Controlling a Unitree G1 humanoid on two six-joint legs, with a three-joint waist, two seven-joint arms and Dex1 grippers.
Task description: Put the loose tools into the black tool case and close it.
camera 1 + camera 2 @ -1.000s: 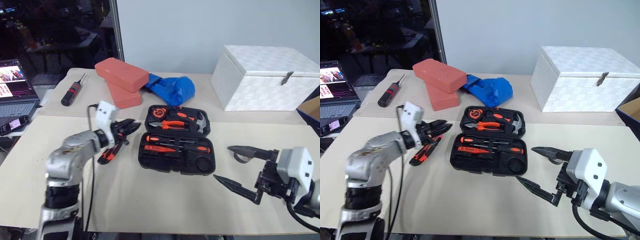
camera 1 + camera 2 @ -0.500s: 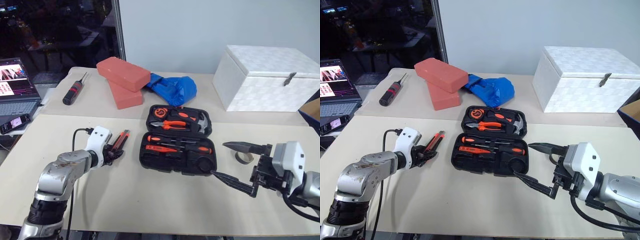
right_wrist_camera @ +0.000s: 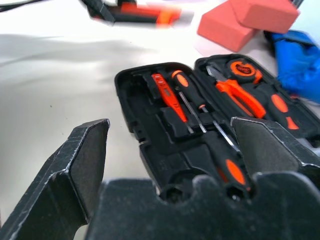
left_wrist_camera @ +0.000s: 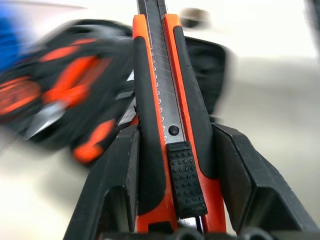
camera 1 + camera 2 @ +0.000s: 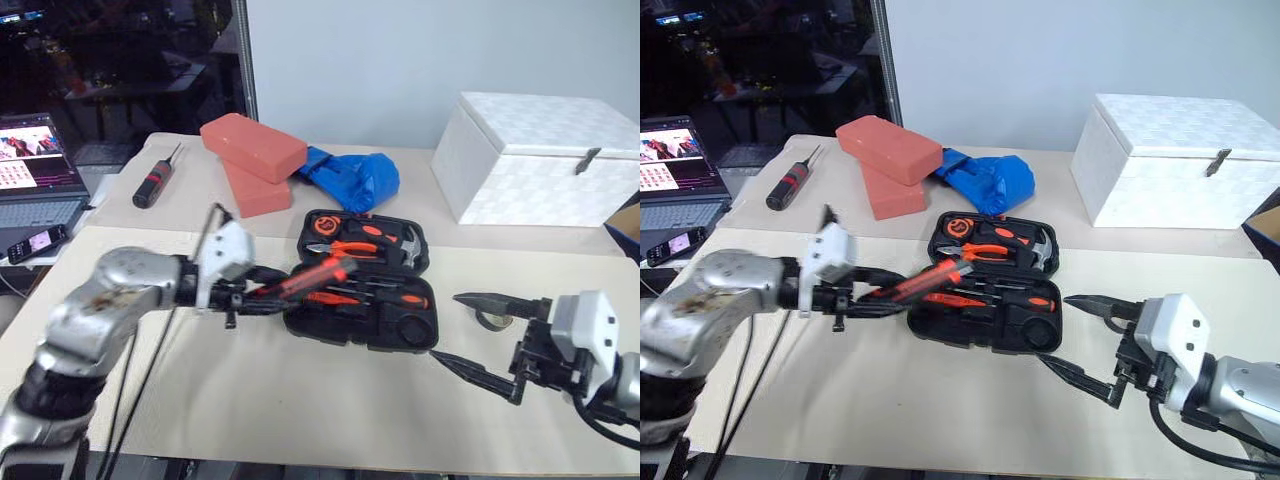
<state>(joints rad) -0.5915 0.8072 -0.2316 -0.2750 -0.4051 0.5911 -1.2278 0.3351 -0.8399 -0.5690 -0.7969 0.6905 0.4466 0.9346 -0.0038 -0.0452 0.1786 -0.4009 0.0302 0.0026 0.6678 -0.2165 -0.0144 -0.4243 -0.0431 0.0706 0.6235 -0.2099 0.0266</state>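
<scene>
I should let go of the utility knife with my left gripper in the black tool case's front slot (image 5: pixel 347 325) beside the round hollow.
The black tool case (image 5: pixel 360 338) lies open in the middle of the table, with pliers, a hammer and screwdrivers (image 3: pixel 224 155) set in its recesses. My left gripper (image 5: pixel 258 291) is shut on the orange-and-black utility knife (image 5: pixel 308 277). It holds the knife nearly level, with the tip over the case's left edge. In the left wrist view the knife (image 4: pixel 167 100) sits clamped between both fingers (image 4: pixel 117 175). My right gripper (image 5: pixel 445 326) hangs open just right of the case with nothing in it. The small grey tape ring (image 5: pixel 492 320) lies on the table behind it.
Two red blocks (image 5: pixel 255 150) and a blue cloth (image 5: pixel 362 177) lie behind the case. A white box (image 5: pixel 545 160) stands at the back right. A black-and-red-handled screwdriver (image 5: pixel 155 180) lies at the back left. A laptop (image 5: pixel 35 170) and a phone (image 5: pixel 35 241) are at the left edge.
My left gripper came down on the utility knife on the table, shut on it, lifted it and carried it right to the case's left edge. The right gripper stayed in place.
</scene>
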